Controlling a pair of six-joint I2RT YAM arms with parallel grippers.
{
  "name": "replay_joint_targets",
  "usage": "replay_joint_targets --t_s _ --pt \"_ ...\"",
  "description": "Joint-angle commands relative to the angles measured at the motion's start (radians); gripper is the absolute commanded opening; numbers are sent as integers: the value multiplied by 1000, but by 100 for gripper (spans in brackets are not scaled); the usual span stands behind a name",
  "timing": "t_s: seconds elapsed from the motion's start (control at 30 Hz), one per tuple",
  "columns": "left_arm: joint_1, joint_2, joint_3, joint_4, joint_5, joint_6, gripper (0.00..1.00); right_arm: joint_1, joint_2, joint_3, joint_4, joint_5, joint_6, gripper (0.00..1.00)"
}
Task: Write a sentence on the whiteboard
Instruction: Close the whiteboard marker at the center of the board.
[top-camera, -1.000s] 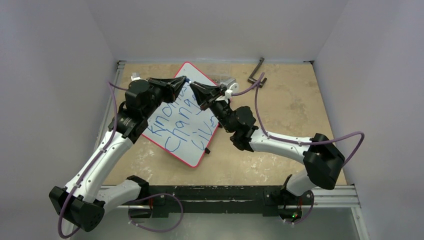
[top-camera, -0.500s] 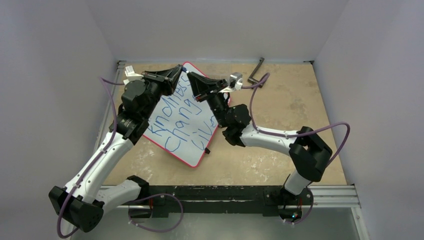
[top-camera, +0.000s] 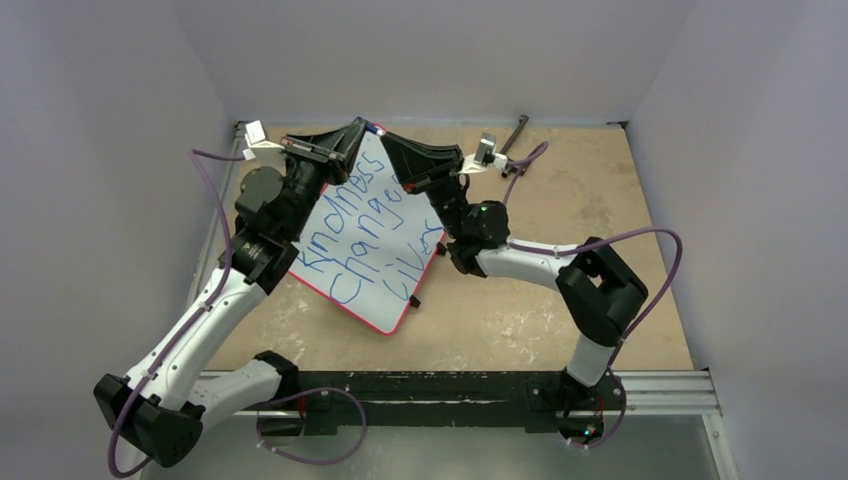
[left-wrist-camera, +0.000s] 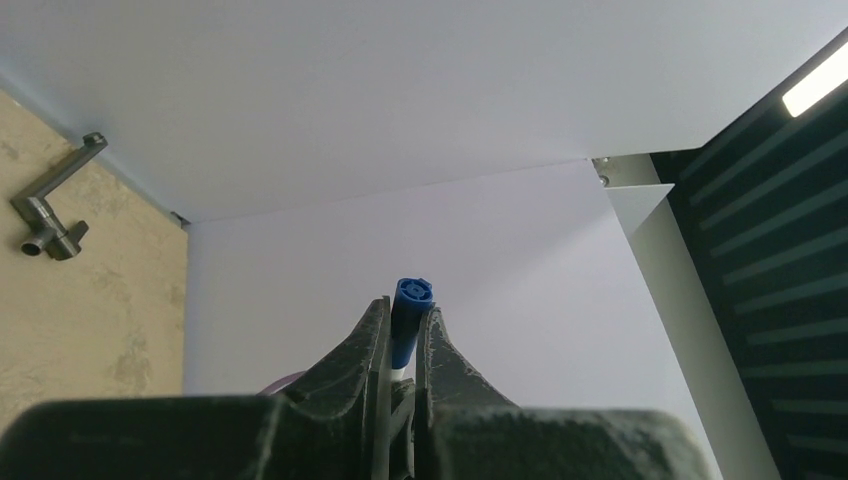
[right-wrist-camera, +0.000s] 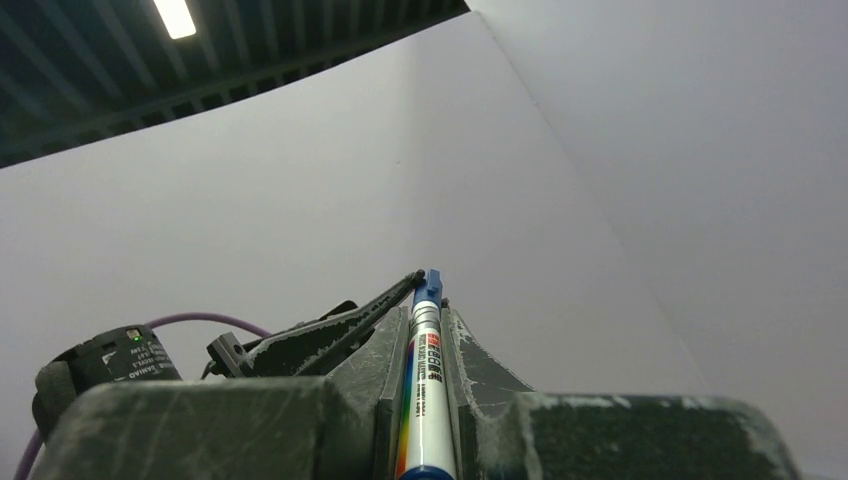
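Note:
I should use my right gripper to release the white marker on the bare table (top-camera: 483, 287), beside the black clips of the whiteboard.
The whiteboard (top-camera: 392, 290) lies slanted on the table, red-rimmed, with the blue sentence (top-camera: 365, 232) "Kindness changes lives" across it. Both grippers are raised above its far corner, tip to tip and tilted upward. My right gripper (top-camera: 386, 140) (right-wrist-camera: 428, 298) is shut on a white marker (right-wrist-camera: 425, 400) that lies lengthwise between its fingers. The marker's blue cap (left-wrist-camera: 411, 305) sticks out at the tip, and my left gripper (top-camera: 361, 127) (left-wrist-camera: 407, 312) is shut on that cap. The left fingers (right-wrist-camera: 335, 325) show in the right wrist view, touching the marker's end.
A grey metal L-shaped tool (top-camera: 514, 138) (left-wrist-camera: 52, 212) lies at the back of the table near the wall. A small black clip (top-camera: 414, 300) sits at the board's right edge. White walls enclose the table on three sides.
Both grippers rose with their tips kept together, tilting upward. The end of the top line of writing, covered before, now shows.

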Motion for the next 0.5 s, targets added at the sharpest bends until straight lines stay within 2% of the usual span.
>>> replay_joint_targets --t_s 0.0,0.27,0.47 --pt "-102 6 -6 95 322 -13 0 48 38 45 -157 -226 115 0" --pt "-101 -15 -3 46 276 16 0 49 -3 11 -193 -207 83 0" --pt "-101 -31 2 23 257 47 19 49 -33 -28 -180 -193 65 0"
